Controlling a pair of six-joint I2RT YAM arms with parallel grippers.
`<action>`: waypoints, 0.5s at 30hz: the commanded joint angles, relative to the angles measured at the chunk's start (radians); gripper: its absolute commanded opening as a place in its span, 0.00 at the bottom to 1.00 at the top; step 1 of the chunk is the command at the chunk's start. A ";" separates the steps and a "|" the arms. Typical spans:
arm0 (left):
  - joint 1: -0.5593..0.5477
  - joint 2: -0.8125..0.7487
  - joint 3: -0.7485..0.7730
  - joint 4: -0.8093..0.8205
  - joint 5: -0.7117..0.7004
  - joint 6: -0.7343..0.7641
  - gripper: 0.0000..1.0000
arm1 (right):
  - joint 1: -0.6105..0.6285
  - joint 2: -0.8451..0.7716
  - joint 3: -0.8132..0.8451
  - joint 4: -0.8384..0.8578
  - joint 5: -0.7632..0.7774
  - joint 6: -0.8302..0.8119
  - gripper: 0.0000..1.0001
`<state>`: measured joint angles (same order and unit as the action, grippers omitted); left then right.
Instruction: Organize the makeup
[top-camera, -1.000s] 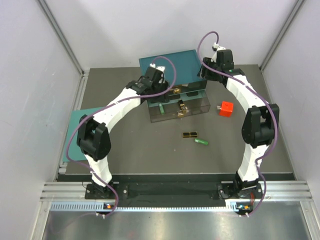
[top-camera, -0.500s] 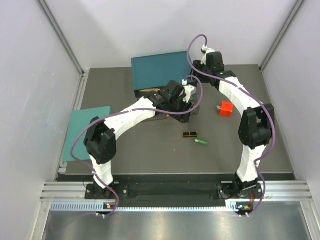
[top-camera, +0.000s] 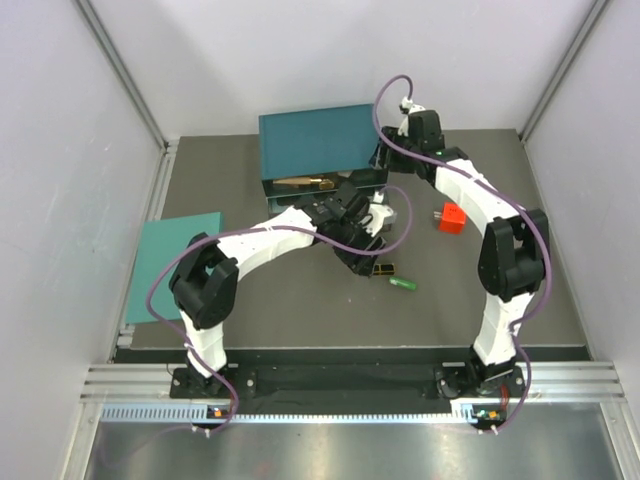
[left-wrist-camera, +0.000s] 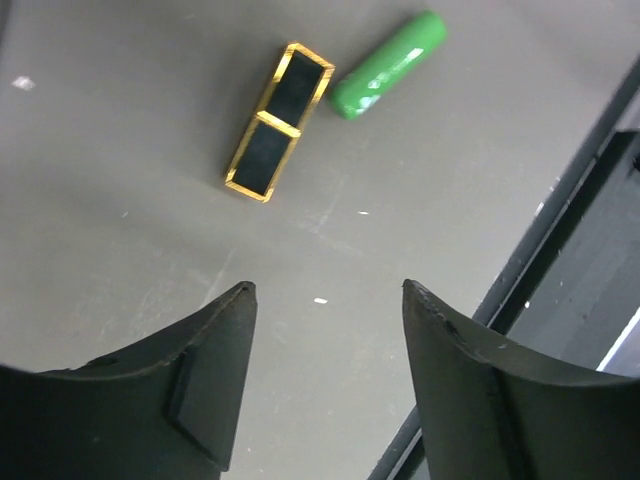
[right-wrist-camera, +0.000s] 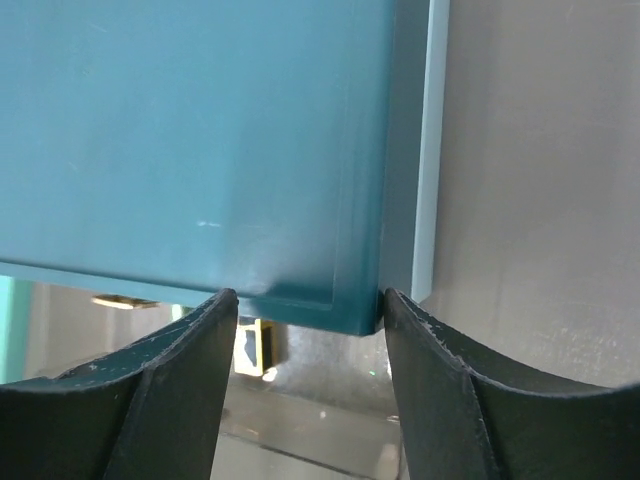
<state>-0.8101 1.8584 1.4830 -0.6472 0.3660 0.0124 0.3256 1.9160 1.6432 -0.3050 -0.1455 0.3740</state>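
The robot's left gripper will next go to the black-and-gold box-shaped case and close on the case's half (top-camera: 388, 269) (left-wrist-camera: 297, 87) nearest the green stick.
A black-and-gold flat case (top-camera: 380, 269) and a green stick (top-camera: 403, 284) lie loose on the grey table. In the left wrist view the case (left-wrist-camera: 278, 122) and the stick (left-wrist-camera: 388, 64) lie side by side just beyond my left gripper (left-wrist-camera: 328, 290), which is open, empty and low over the table (top-camera: 362, 262). My right gripper (top-camera: 385, 160) is open at the near right corner of the teal lid (top-camera: 318, 142). That corner (right-wrist-camera: 300, 200) sits between the fingertips (right-wrist-camera: 308, 296). The lid covers most of the clear organizer box; a gold-trimmed case (right-wrist-camera: 250, 345) shows beneath it.
A small red cube (top-camera: 450, 217) sits right of the box, under my right forearm. A flat teal panel (top-camera: 170, 262) lies at the table's left edge. A dark rail (left-wrist-camera: 560, 230) runs along the table's front. White walls close in three sides.
My left gripper left the box and swung to the front and right to the loose case and stick. The teal lid came down and left over the box, with my right gripper following it.
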 joint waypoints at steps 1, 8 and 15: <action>-0.018 0.030 0.025 0.044 0.060 0.074 0.66 | -0.040 -0.130 -0.011 0.069 -0.046 0.074 0.60; -0.032 0.126 0.054 0.095 0.019 0.086 0.67 | -0.164 -0.189 -0.016 0.073 -0.086 0.100 0.61; -0.034 0.208 0.135 0.118 -0.039 0.100 0.67 | -0.238 -0.255 -0.097 0.084 -0.123 0.086 0.61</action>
<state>-0.8398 2.0518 1.5459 -0.5888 0.3569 0.0830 0.1093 1.7245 1.5841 -0.2569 -0.2268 0.4580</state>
